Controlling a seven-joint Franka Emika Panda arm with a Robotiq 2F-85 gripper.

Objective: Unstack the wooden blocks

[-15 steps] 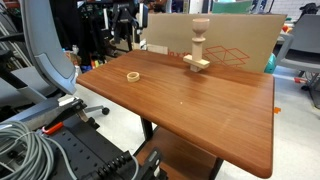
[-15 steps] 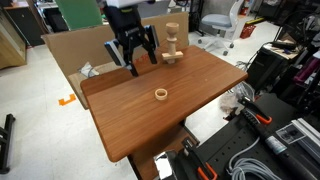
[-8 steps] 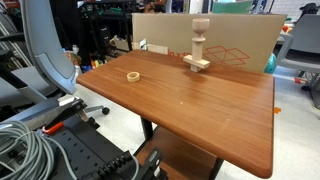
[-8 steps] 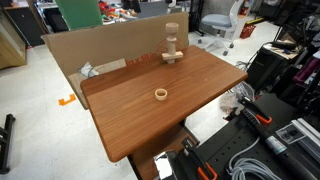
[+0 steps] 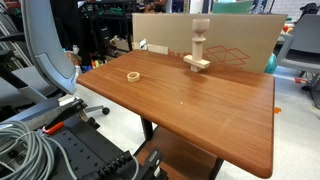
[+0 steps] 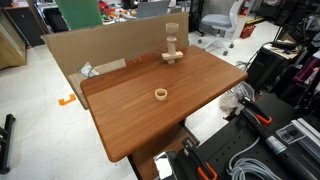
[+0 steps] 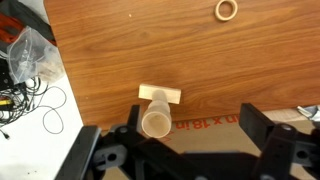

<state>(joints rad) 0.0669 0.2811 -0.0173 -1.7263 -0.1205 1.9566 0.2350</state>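
My gripper is going to the top block (image 5: 200,25) (image 7: 156,123) of the stack. It will close there, just above the upright turned piece.
The wooden blocks stand as a stack (image 5: 199,45) at the far side of the brown table (image 5: 200,110), next to the cardboard. A flat plank (image 5: 197,64) lies at the bottom, with an upright turned piece and a cup-like top on it. The same stack (image 6: 172,45) shows in both exterior views. A wooden ring (image 5: 133,76) (image 6: 160,95) lies apart on the table. In the wrist view I look down on the stack (image 7: 155,120), its plank (image 7: 160,96) and the ring (image 7: 227,11). My gripper (image 7: 195,125) is open above the stack's right side, touching nothing. The arm is outside both exterior views.
A large cardboard box (image 5: 230,40) (image 6: 90,55) stands upright along the table's far edge. An office chair (image 5: 40,50) and coiled cables (image 5: 20,140) sit beside the table. A plastic bag with wires (image 7: 25,55) lies on the floor past the table edge.
A second ago the arm and gripper showed next to the stack in an exterior view; they have since left that view. The stack and ring have not moved.
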